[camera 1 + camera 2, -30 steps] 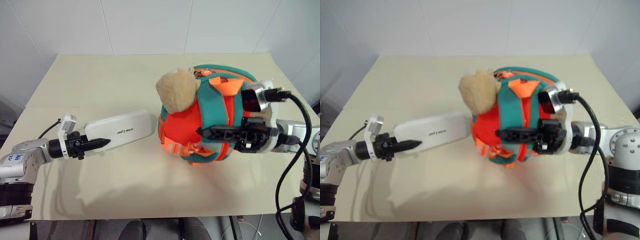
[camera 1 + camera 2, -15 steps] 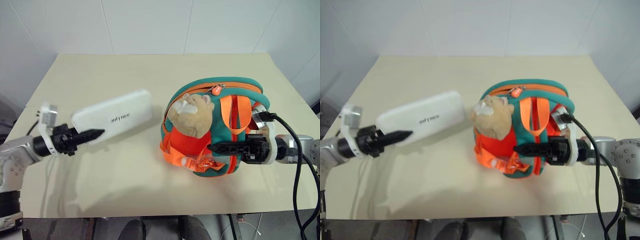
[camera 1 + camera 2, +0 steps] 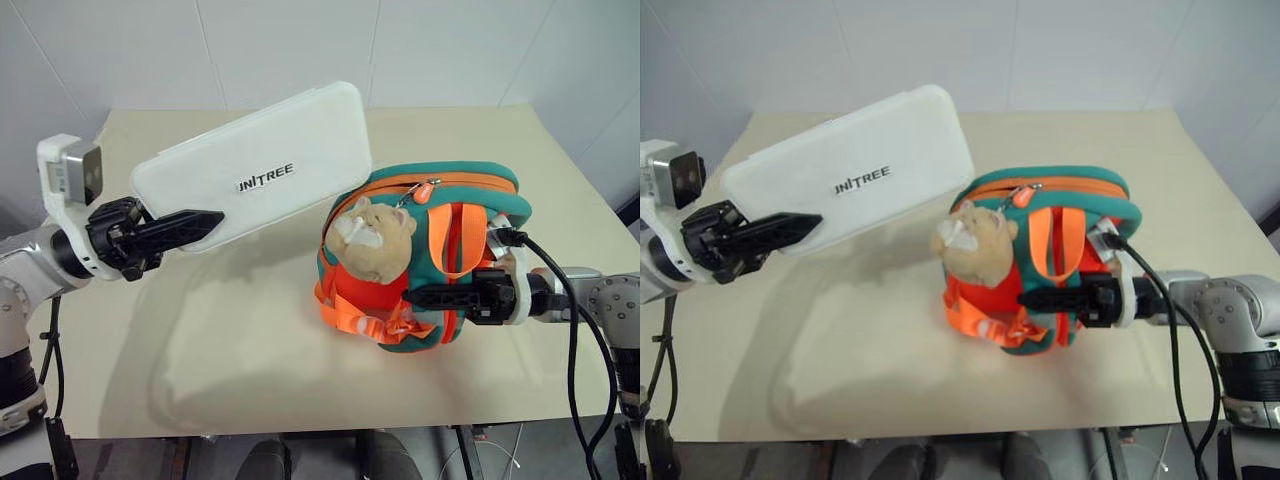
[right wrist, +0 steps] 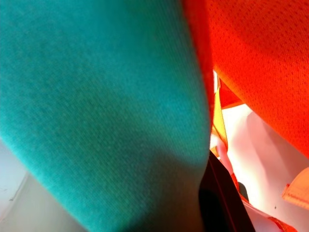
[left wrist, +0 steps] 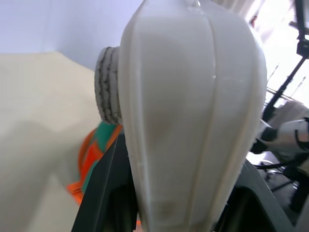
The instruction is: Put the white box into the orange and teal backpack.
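Observation:
Next, my left gripper lets go of the white box inside the backpack's zipper opening (image 3: 378,200), just behind the tan plush toy.
The white box (image 3: 255,165) hangs tilted in the air over the table's left half, lettering facing up. My left gripper (image 3: 205,220) is shut on its near end, and the box's edge looms close in the left wrist view (image 5: 193,111). The orange and teal backpack (image 3: 445,255) stands on the table at the right, its zipper band and pull on top and a tan plush toy (image 3: 372,238) on its front. My right gripper (image 3: 418,297) is shut on the backpack's lower front among the straps; teal fabric (image 4: 96,96) covers the jaws in the right wrist view.
The beige table (image 3: 250,330) has bare room in front of and behind the backpack. Its front edge runs close below both arms. A white tiled wall (image 3: 300,50) stands behind. A black cable (image 3: 575,340) loops off my right wrist.
My left gripper has lifted the white box off the table, up and toward the backpack. The backpack has tipped down and settled lower, its plush toy now on the front.

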Controlling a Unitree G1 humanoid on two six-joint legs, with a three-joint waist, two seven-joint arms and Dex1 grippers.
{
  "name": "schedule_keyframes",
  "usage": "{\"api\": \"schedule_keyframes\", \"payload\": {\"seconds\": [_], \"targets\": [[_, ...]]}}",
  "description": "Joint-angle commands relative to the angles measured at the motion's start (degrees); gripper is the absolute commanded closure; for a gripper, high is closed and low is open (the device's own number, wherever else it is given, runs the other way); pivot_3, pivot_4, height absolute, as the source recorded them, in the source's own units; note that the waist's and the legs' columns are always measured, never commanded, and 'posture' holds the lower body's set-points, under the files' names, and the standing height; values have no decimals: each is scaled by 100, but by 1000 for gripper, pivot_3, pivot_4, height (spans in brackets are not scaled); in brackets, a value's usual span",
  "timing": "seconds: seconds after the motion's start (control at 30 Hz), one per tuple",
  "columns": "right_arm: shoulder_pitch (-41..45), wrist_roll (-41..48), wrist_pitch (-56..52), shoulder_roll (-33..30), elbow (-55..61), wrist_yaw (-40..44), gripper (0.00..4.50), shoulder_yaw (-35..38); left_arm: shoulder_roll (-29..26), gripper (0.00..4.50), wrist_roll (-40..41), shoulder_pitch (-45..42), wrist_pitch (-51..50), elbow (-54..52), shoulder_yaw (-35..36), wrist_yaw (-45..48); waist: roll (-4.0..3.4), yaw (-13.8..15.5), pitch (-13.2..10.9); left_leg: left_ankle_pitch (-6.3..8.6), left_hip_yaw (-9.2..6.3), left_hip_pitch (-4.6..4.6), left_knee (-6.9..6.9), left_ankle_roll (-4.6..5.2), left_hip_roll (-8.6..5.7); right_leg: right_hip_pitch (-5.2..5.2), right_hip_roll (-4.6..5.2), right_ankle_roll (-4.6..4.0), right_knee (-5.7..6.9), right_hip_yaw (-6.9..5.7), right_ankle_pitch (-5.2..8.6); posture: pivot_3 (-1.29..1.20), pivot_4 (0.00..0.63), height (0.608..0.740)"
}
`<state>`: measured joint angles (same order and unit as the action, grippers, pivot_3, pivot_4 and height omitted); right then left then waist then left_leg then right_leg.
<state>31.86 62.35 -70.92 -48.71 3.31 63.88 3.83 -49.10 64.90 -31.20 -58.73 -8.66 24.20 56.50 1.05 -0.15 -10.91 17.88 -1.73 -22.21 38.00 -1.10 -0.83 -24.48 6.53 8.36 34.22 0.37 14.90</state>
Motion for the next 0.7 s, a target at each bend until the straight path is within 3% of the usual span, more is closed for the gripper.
{"api": "schedule_keyframes", "payload": {"seconds": [0.03, 0.23, 0.37, 0.7], "targets": [[117, -97, 49, 55, 13, 63, 3952, -10, -259, 3146, -393, -188, 368, 15, -351, 455, 0, -6, 0, 0, 3, 0, 1, 0, -1, 0, 0, 0, 1, 2, 0, 0, 150, 740], [124, -125, -4, 187, 110, -4, 3952, 47, -175, 3146, -1817, -458, 1830, 461, -1175, 891, 0, 7, 0, -5, 4, 2, 1, -8, -1, 0, -2, -1, 1, 1, 0, 0, 150, 740], [80, -121, -35, 224, 172, -39, 3952, 105, 87, 3146, -2335, -838, 2658, 888, -1244, 798, 2, 15, 1, -5, 4, 2, 6, -8, -2, 4, 0, -2, 3, 2, -1, 0, 150, 740], [55, -104, -81, 299, 231, -88, 3952, 176, -64, 3146, -2841, -1294, 3026, 1375, -1457, 1274, 3, 11, 2, -4, 4, -1, 7, -7, -1, 3, -1, 0, -1, 0, -3, 0, 150, 740]]}}
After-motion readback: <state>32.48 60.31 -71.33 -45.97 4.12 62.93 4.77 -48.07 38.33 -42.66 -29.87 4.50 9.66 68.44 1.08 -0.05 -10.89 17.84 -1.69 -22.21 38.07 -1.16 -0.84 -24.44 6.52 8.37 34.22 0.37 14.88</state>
